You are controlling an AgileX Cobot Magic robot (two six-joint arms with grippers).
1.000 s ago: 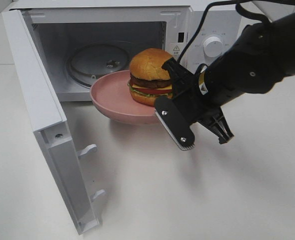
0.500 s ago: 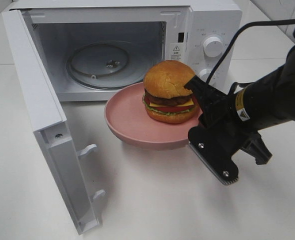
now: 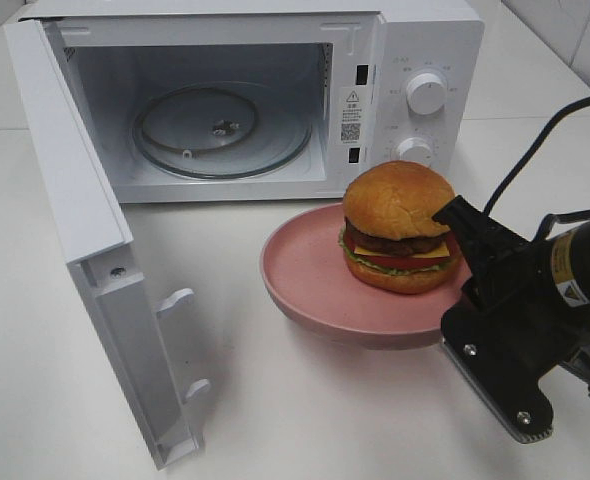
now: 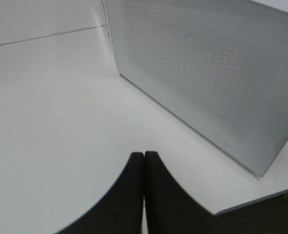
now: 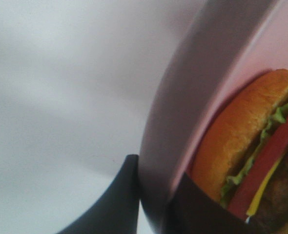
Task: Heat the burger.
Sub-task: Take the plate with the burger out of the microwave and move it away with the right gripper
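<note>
The robot's right gripper should release the pink plate with the burger, now in front of the control panel, on the table [image 3: 522, 273] outside the corner of the microwave's control panel.
The burger [image 3: 400, 225] sits on the right side of a round pink plate [image 3: 315, 290], in front of the microwave's control panel and outside the oven. My right gripper [image 3: 462, 300] is shut on the plate's right rim, one finger over the rim beside the bun and one under it. The right wrist view shows the rim of the plate [image 5: 193, 97] pinched in that right gripper [image 5: 156, 204], with the burger [image 5: 241, 146] close behind. My left gripper [image 4: 144, 161] is shut and holds nothing, its fingers pressed together over the bare table.
The white microwave [image 3: 415, 40] stands at the back with its door [image 3: 65, 190] swung wide open to the left and a glass turntable [image 3: 220, 125] inside. A perforated white microwave panel [image 4: 202, 73] takes up the upper right of the left wrist view.
The right gripper has carried the plate and burger away from the microwave opening, to the right and toward the front of the table. The left arm's earlier state is not shown.
</note>
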